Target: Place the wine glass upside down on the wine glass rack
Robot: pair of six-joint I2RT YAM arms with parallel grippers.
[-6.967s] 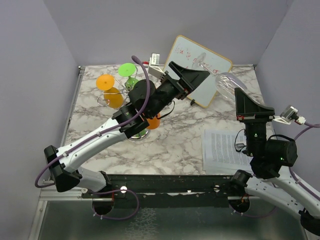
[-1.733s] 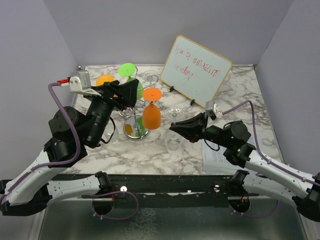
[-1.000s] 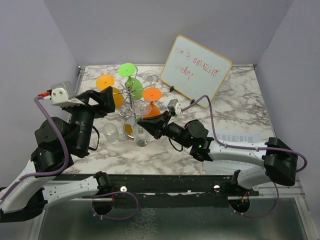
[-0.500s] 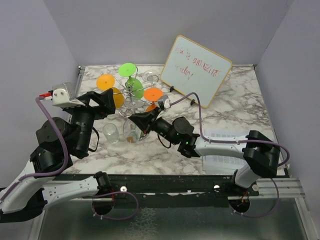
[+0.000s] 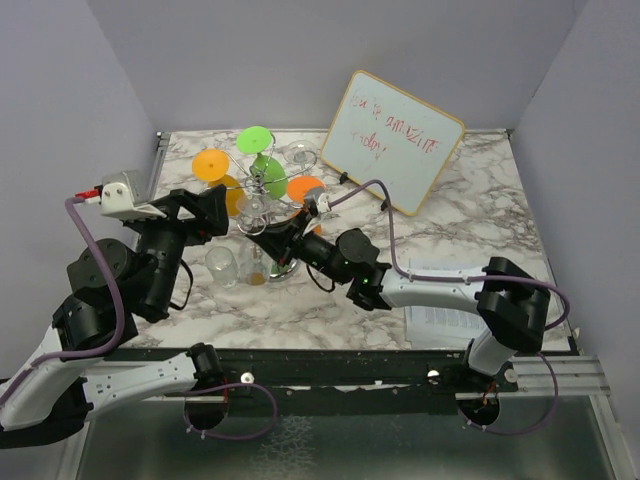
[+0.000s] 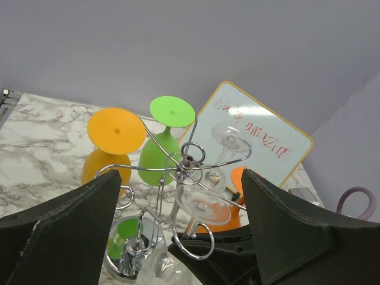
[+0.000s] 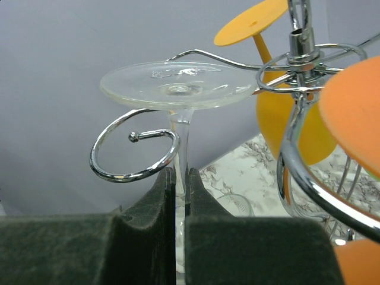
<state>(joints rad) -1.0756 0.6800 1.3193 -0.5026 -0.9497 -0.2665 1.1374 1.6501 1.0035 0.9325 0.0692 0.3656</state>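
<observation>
My right gripper needs to release the clear wine glass with the glass's foot hanging on the curled rack arm (image 5: 257,221) (image 7: 138,148) beside the orange glass.
The wine glass rack (image 5: 262,187) stands at the table's back left, its hub showing in the left wrist view (image 6: 189,161) and its post in the right wrist view (image 7: 300,41). My right gripper (image 5: 262,232) is shut on the stem of a clear wine glass (image 7: 178,86), held upside down with its foot on top. The stem stands against the edge of a curled rack arm (image 7: 133,157); I cannot tell if it is inside the loop. The glass also shows in the left wrist view (image 6: 205,208). My left gripper (image 5: 212,205) is open and empty, left of the rack.
Hanging on the rack are a yellow-orange glass (image 5: 212,165), a green glass (image 5: 255,140), an orange glass (image 5: 305,188) and a clear one (image 5: 300,155). A clear glass (image 5: 222,266) stands on the table. A whiteboard (image 5: 395,140) leans at the back. A paper sheet (image 5: 440,300) lies at the right.
My right arm has carried the clear glass left to the rack, bringing its foot above a curled arm. My left arm has drawn back to the left.
</observation>
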